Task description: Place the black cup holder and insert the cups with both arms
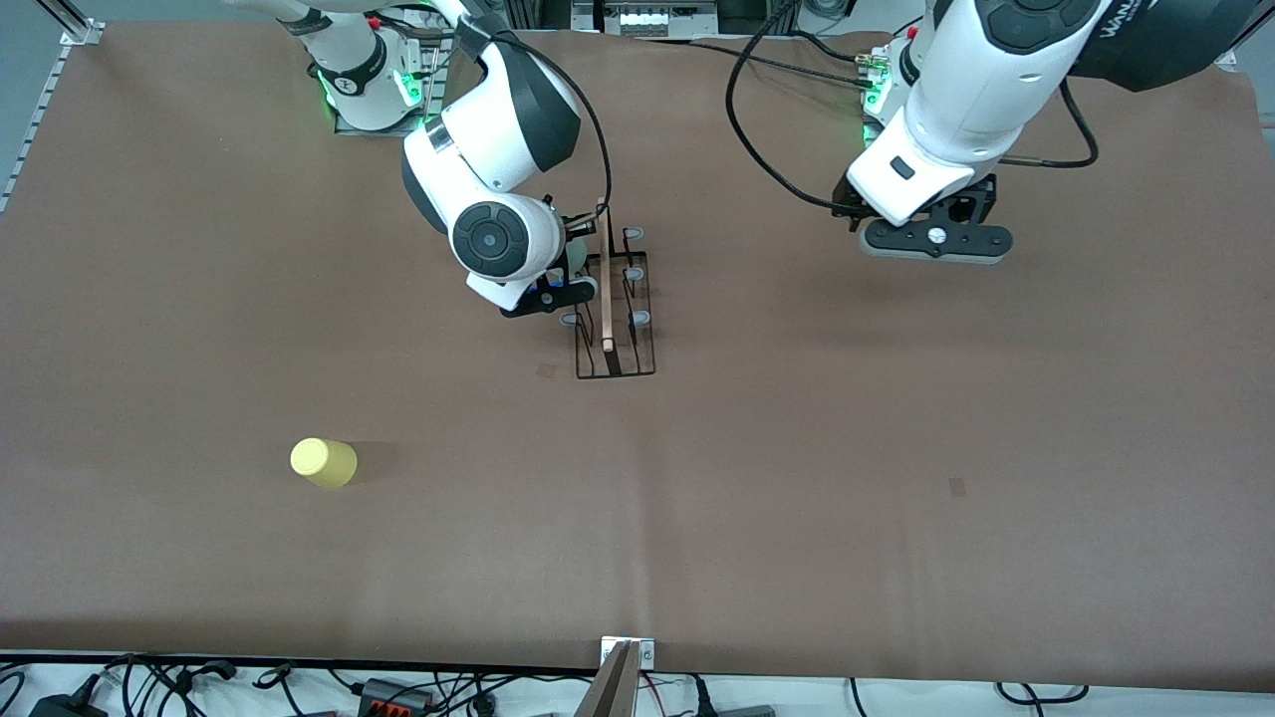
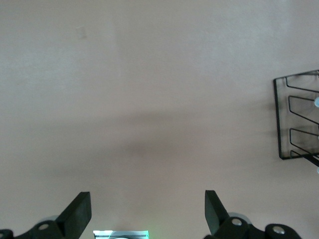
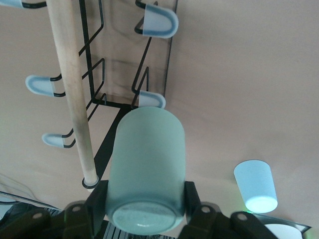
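Observation:
The robot's right gripper should put the sage green cup on the black cup holder's end peg (image 1: 576, 253) (image 3: 153, 128) nearest the arm bases.
The black cup holder (image 1: 615, 311) stands mid-table, with its wooden rod (image 3: 70, 89) along the top and grey-blue prong tips. My right gripper (image 1: 555, 295) is right beside it, at the side toward the right arm's end. In the right wrist view this gripper (image 3: 144, 200) is shut on the sage green cup (image 3: 147, 167), whose far end is close to a prong tip (image 3: 152, 100). The light blue cup (image 3: 255, 186) stands on the table near the holder and is hidden in the front view. The yellow cup (image 1: 324, 462) stands upside down, nearer the camera. My left gripper (image 1: 934, 237) waits open and empty above bare table (image 2: 147, 211).
A brown mat (image 1: 896, 448) covers the table. A corner of the holder (image 2: 298, 119) shows at the edge of the left wrist view. Cables (image 1: 777, 149) trail near the left arm's base. A clamp (image 1: 628, 657) sits at the table's front edge.

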{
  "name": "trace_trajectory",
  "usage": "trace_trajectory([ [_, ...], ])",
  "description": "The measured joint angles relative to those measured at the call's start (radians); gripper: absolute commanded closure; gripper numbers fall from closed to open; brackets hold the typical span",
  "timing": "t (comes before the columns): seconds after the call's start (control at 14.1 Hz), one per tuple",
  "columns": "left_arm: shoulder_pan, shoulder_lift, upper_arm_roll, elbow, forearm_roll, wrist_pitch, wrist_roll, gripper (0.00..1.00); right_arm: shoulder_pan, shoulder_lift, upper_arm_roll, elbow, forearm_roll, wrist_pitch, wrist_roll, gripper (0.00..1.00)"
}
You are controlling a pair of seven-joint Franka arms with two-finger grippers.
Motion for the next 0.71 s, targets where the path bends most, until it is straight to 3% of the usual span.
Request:
trace_trajectory([
  [0.5, -0.02, 0.001, -0.026, -0.005, 0.0, 0.004, -0.003, 0.0, -0.001, -0.02, -0.018, 0.019, 0.028, -0.048, 0.0, 0.77],
  [0.71, -0.028, 0.01, -0.05, -0.011, 0.0, 0.064, -0.048, 0.0, 0.002, -0.028, -0.016, 0.019, 0.03, -0.063, 0.006, 0.77],
])
